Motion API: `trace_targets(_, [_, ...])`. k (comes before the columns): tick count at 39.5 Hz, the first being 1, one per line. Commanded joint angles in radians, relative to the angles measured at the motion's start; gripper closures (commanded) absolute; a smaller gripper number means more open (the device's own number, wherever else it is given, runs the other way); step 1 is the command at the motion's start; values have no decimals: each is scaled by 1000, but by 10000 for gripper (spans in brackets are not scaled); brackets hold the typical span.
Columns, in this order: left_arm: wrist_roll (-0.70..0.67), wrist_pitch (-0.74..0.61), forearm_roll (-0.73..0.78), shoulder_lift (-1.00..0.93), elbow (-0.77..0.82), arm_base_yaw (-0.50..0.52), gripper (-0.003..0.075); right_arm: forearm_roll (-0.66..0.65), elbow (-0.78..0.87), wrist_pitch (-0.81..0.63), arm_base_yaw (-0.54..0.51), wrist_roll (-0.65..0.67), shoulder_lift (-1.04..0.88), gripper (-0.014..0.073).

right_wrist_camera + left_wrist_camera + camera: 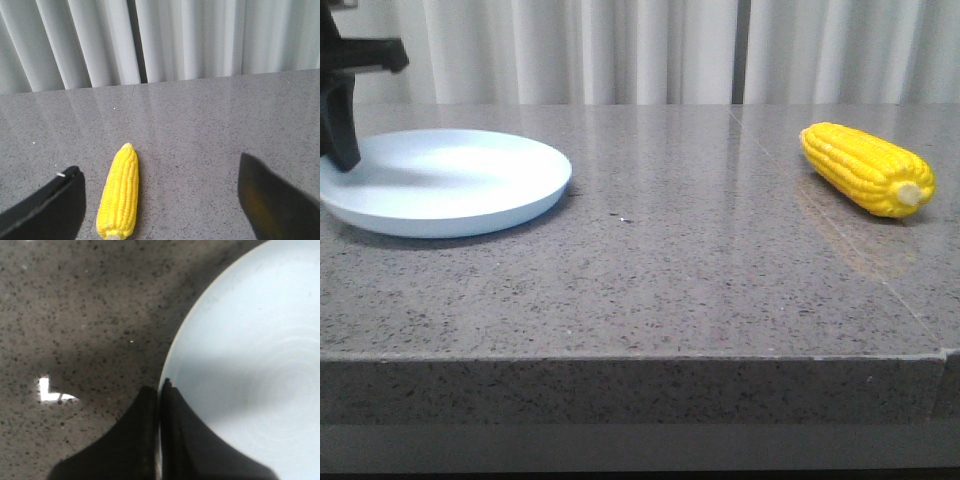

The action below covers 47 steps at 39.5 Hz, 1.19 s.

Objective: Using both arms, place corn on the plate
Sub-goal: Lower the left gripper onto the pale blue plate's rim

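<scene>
Next, I let go of the pale blue plate with my left gripper on the bare table (627,195) just short of the seam.
The yellow corn (865,168) lies on the table at the right, its pale stub end toward the front. The pale blue plate (520,205) sits at the left. My left gripper (340,150) is at the plate's left edge. In the left wrist view its jaws (160,385) are closed on the plate's rim (172,355), one finger over the table and one over the plate. My right gripper (157,167) is open above the table. The corn (120,192) lies beyond its fingers, well away from them and untouched. The right gripper is out of the front view.
The grey speckled stone table (700,260) has its front edge close to the camera. A seam (880,280) runs across it on the right. White curtains (650,50) hang behind the table.
</scene>
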Motion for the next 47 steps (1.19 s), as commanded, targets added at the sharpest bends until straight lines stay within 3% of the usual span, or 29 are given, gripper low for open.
trace_targets(1, [6,-39,-100,-76,-44,-9,741,9,-35,-73,-5,-5,11,-50])
trace_targets(10, [156,-58,-450,-81,-79,-47,741,9,-35,-73,-5,-5,11,-50])
trace_targets(19, [162,-98,-460,-31,-79,-140,741,9,-35,-73,-5,-5,11,-50])
trace_targets(33, [162,-111,-446,57,-80,-147,733,9,-28,-76,-5,-5,11,-50])
trace_targets(47, [162,-108,-437,80,-84,-147,459,9,-27,-71,-5,-5,11,-50])
